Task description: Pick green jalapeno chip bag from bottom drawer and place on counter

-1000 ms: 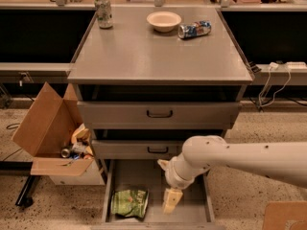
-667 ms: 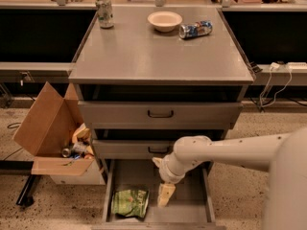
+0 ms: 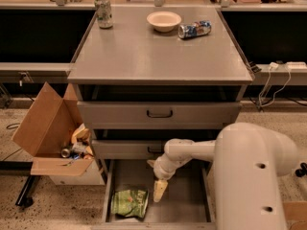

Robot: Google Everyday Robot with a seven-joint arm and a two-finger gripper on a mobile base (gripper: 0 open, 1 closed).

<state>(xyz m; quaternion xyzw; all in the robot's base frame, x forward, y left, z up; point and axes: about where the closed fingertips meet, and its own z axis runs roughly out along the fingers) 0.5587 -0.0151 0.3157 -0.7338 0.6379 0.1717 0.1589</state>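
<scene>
The robot's gripper will close on the side edge [image 3: 144, 200] of the green jalapeno chip bag that faces the middle of the bottom drawer.
The green jalapeno chip bag [image 3: 129, 203] lies crumpled on the floor of the open bottom drawer [image 3: 187, 210], at its front left. My gripper [image 3: 159, 190] hangs point-down inside the drawer, just right of the bag and a little above the floor, apart from the bag. The white arm reaches in from the lower right. The counter [image 3: 158, 56] is the flat grey top of the cabinet above.
On the counter stand an upright can [image 3: 103, 12] at the back left, a pale bowl [image 3: 164, 21] and a blue can lying on its side [image 3: 194, 29]. Two upper drawers with dark handles [image 3: 159, 114] sit above. An open cardboard box [image 3: 48, 138] with trash stands to the left.
My arm has swung left and my gripper has moved left across the drawer, closer to the chip bag. The bag has not moved.
</scene>
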